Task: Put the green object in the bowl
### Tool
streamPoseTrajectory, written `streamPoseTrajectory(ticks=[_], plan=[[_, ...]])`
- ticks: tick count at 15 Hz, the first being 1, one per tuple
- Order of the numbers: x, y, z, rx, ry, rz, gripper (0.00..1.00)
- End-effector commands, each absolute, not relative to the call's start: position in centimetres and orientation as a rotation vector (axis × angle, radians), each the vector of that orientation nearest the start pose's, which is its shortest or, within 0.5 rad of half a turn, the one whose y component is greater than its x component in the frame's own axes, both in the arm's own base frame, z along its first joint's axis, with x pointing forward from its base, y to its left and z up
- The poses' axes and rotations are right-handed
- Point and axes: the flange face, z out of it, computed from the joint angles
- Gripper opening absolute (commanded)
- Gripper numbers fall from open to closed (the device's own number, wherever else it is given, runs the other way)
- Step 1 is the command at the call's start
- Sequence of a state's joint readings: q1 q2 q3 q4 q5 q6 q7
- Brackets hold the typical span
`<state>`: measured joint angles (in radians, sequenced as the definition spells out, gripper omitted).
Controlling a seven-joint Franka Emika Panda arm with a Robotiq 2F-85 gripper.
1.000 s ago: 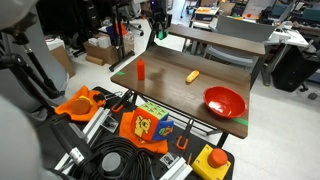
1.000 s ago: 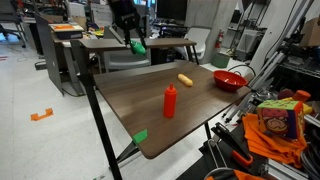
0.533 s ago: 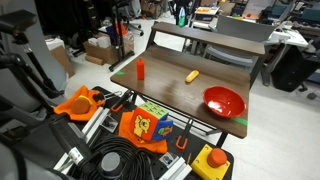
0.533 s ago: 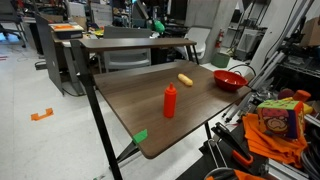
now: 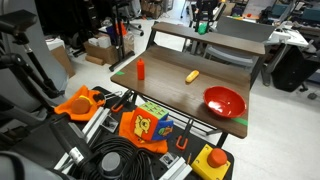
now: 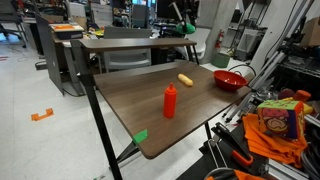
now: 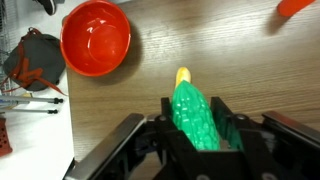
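Next, my gripper releases the green object inside the red bowl (image 5: pixel 215 101) (image 7: pixel 104 42), toward the bowl's side that faces the yellow oblong piece.
My gripper (image 7: pixel 198 122) is shut on the green object (image 7: pixel 195 112), a bumpy bright green piece held between both fingers. In both exterior views the gripper (image 5: pixel 205 18) (image 6: pixel 186 22) hangs high above the far edge of the table with the green object (image 5: pixel 203 27) (image 6: pixel 189 28) in it. The red bowl (image 5: pixel 225 100) (image 6: pixel 229 80) sits empty near one table corner; in the wrist view the bowl (image 7: pixel 96 38) lies up and to the left of the gripper.
A yellow oblong piece (image 5: pixel 192 75) (image 6: pixel 185 80) (image 7: pixel 182 74) lies mid-table, just beyond the green object in the wrist view. An orange-red cylinder (image 5: pixel 141 69) (image 6: pixel 170 101) stands upright. A second table (image 5: pixel 215 45) stands behind. Cables and toolboxes (image 5: pixel 150 125) lie by the table.
The gripper has carried the green object sideways, high above the table's far edge, towards the bowl's side. The things on the table have not moved.
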<state>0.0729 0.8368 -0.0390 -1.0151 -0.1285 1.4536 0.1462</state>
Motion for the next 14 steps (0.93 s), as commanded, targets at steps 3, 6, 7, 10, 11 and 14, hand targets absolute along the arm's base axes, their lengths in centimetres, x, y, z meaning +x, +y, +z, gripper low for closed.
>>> streamPoseTrajectory(ticks=[3,6,7,10,11,14], plan=[[67.2,-4.4,32.0,-3.201,0.23,0.712,0.19],[63.5,-8.2,29.9,-3.153,0.295,0.838,0.19],[62.3,-9.4,29.0,-3.141,0.308,0.871,0.19],[57.8,-13.1,25.7,-3.095,0.392,0.996,0.19],[56.2,-14.3,24.5,-3.08,0.418,1.031,0.19],[51.2,-18.3,20.9,-3.058,0.516,1.041,0.19]])
